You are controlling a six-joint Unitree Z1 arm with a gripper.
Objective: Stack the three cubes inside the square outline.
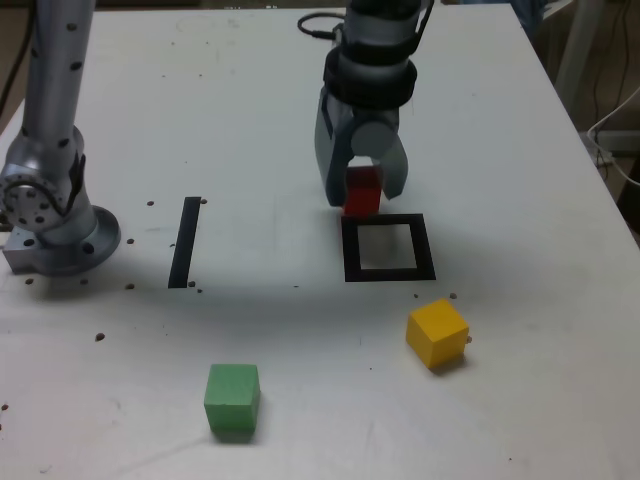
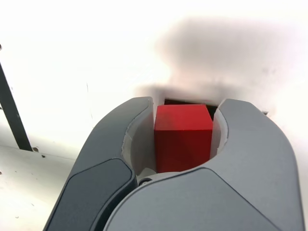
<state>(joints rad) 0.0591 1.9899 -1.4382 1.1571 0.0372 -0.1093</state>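
Note:
I have the red cube in my gripper, just behind the outline's far edge. Next, I let go of it inside the square outline (image 1: 379, 238), on the side of the outline that is nearer the piece of black tape.
My gripper (image 1: 362, 192) is shut on the red cube (image 1: 362, 193), just behind the far edge of the square outline (image 1: 388, 248). In the wrist view the red cube (image 2: 183, 137) sits clamped between the two grey fingers (image 2: 130, 139), with a sliver of black tape showing past it. The yellow cube (image 1: 437, 332) rests on the table in front of the outline, toward the exterior view's right. The green cube (image 1: 233, 400) lies near the front edge, toward the exterior view's left.
A thin black tape strip (image 1: 186, 241) lies on the white table left of the outline in the exterior view. The arm's metal base (image 1: 50, 215) stands at the far left. A black cable (image 1: 318, 25) trails at the back.

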